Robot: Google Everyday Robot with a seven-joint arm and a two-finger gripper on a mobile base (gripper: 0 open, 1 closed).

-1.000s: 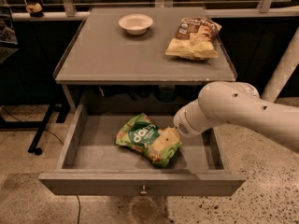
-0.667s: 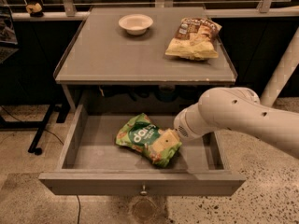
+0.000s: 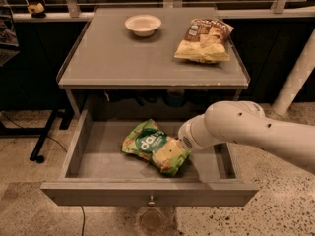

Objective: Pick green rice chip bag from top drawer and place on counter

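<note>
The robot's gripper needs to next close on the green rice chip bag's near end [image 3: 171, 155], the one toward the drawer's front panel, to lift the bag.
The green rice chip bag [image 3: 153, 147] lies crumpled on the floor of the open top drawer [image 3: 93, 161], a little right of its middle. My white arm reaches in from the right, and the gripper [image 3: 180, 146] is down at the bag's right end, mostly hidden behind the wrist [image 3: 193, 134]. I cannot tell whether it touches the bag. The grey counter [image 3: 123, 58] above the drawer carries other items.
A white bowl [image 3: 143, 25] stands at the counter's back middle. A yellow-and-brown chip bag [image 3: 204, 40] lies at the back right. The drawer's front panel has a small knob [image 3: 151, 199]. A white post [image 3: 295, 77] stands to the right. A black stand leg [image 3: 44, 136] is at left.
My arm has dropped lower into the drawer, bringing the gripper closer to the bag's right end. The bag has not moved.
</note>
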